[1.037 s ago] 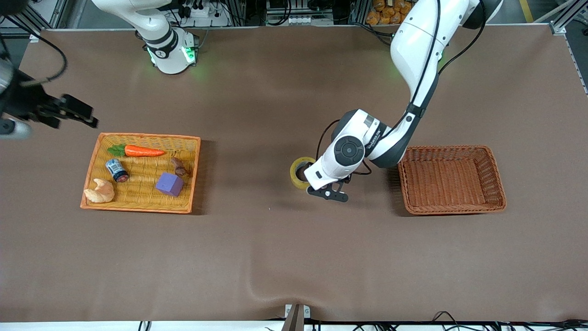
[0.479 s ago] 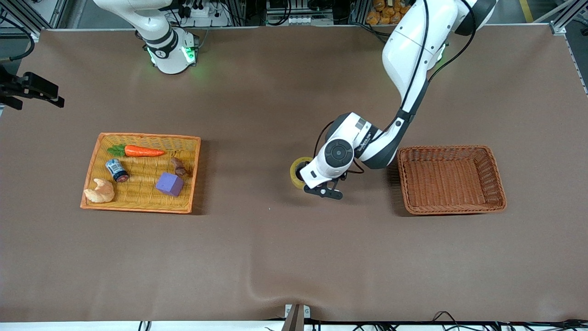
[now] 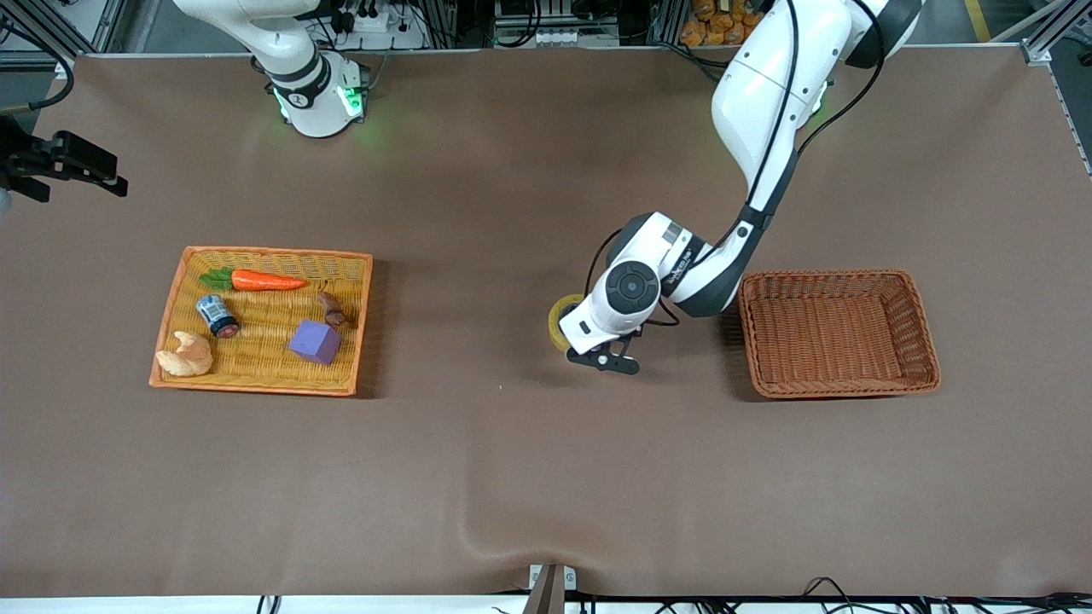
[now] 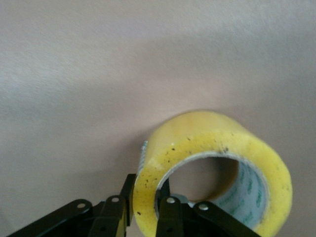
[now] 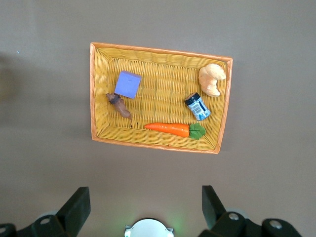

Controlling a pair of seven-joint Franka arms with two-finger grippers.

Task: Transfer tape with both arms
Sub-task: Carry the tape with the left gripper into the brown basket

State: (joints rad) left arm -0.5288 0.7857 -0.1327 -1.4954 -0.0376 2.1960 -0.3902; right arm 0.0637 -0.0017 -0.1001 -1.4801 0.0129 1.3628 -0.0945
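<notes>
Next, I let go of the tape with my left gripper inside the brown basket, just off its middle [image 3: 820, 339] toward the yellow tray.
The yellowish tape roll [image 3: 558, 316] lies flat mid-table, beside the brown basket and mostly hidden under the left arm's wrist. In the left wrist view the tape [image 4: 212, 138] sits at the lower right. My left gripper [image 4: 148, 192] is shut on its wall, one finger outside the ring and one inside the pale core. In the front view the left gripper [image 3: 577, 331] is low at the table. My right gripper [image 3: 102, 175] is open and empty, held high off the right arm's end of the table. It also shows in the right wrist view [image 5: 145, 197].
A yellow wicker tray [image 3: 175, 290] at the right arm's end holds a carrot [image 3: 266, 280], a purple cube [image 3: 314, 342], a small can [image 3: 217, 315], a croissant [image 3: 185, 356] and a brown piece [image 3: 332, 309]. A brown wicker basket [image 3: 751, 341] stands empty beside the left arm.
The right arm has swung away toward its end of the table. The left wrist has shifted a little over the tape, which now shows less beneath it.
</notes>
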